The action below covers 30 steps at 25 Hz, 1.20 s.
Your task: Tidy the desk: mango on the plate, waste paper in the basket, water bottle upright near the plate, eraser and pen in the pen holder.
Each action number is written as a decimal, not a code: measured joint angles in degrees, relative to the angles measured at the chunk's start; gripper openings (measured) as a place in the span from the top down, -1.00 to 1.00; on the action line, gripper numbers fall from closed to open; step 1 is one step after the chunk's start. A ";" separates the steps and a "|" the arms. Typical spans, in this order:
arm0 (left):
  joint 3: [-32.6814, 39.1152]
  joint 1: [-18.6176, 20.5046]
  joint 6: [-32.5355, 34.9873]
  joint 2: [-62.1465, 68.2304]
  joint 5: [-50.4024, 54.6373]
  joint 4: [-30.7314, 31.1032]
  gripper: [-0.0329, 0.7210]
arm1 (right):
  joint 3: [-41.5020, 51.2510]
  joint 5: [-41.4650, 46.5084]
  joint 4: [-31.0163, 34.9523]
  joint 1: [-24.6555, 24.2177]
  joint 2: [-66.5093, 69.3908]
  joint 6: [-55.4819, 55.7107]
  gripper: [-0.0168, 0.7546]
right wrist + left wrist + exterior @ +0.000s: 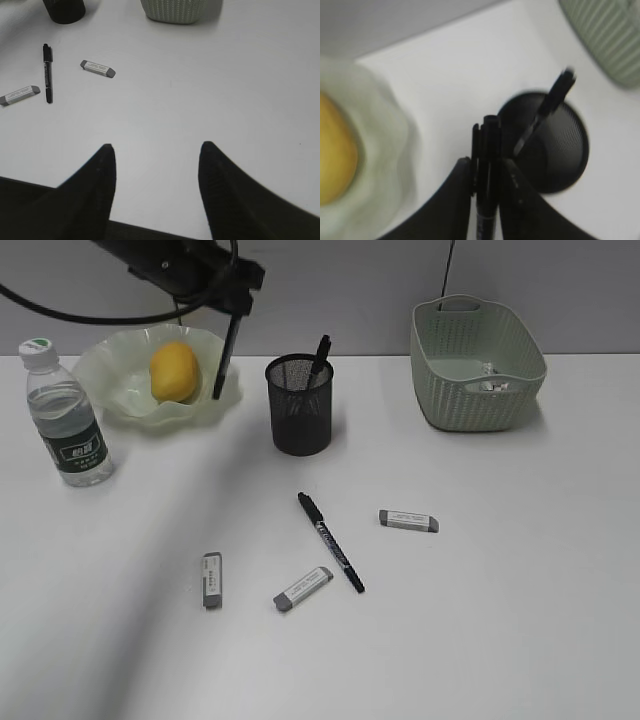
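The black pen will be released from my left gripper inside the mesh pen holder (pixel 305 370) (pixel 531 129), where I should place it close beside the pen standing there.
My left gripper (pixel 236 298) (pixel 487 167) is shut on a black pen (pixel 225 355) that hangs upright above the desk between the plate (pixel 110 390) and the black mesh pen holder (pixel 300 410) (pixel 565 155). Another pen (pixel 320 355) stands in the holder. A third pen (pixel 330 542) (pixel 47 72) and three grey erasers (pixel 408 521) (pixel 302 588) (pixel 211 579) lie on the desk. The mango (pixel 172 372) (pixel 335 150) lies on the plate. The water bottle (pixel 65 415) stands upright left of it. The waste paper (pixel 492 380) is in the basket (pixel 475 365). My right gripper (pixel 156 152) is open and empty over bare desk.
The white desk (pixel 500 620) meets a grey wall at the back. In the right wrist view, two erasers (pixel 98 68) (pixel 19 94) lie to the far left, and the basket (pixel 175 10) stands at the top edge.
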 joint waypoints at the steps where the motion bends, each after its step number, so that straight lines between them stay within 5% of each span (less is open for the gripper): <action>1: -0.20 -0.29 0.00 -0.07 -2.84 -1.76 0.57 | 0.00 0.00 0.00 0.00 0.00 0.00 -0.15; 13: -0.31 -6.00 0.00 5.53 -30.41 -5.92 0.57 | 0.00 -0.06 0.00 0.00 0.00 0.00 -0.15; 23: -0.33 -6.12 0.00 11.67 -30.44 -5.92 0.56 | 0.00 -0.06 0.00 0.00 0.00 0.00 -0.15; 30: -0.33 -6.12 0.00 12.43 -26.67 -5.92 0.01 | 0.00 -0.06 0.00 0.00 0.00 0.00 -0.15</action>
